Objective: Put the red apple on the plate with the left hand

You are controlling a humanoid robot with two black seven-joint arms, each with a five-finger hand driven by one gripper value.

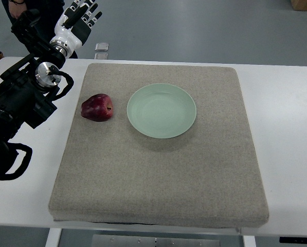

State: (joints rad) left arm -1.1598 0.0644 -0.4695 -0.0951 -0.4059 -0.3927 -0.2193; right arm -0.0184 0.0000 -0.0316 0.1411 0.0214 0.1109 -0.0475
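Note:
My left gripper next grips the apple's side [90,107] away from the plate, on the red apple.
A dark red apple [97,107] lies on the grey mat [158,170], just left of a pale green plate [162,110] that holds nothing. My left hand [81,19] is raised at the top left, beyond the far edge of the table, well up and left of the apple. Its fingers are spread and hold nothing. The black left arm runs down along the picture's left edge. The right arm does not show.
The mat covers most of a white table [287,128]. A small silvery object [101,48] sits at the table's far edge near the hand. A person's dark clothing [19,7] shows at the top left corner.

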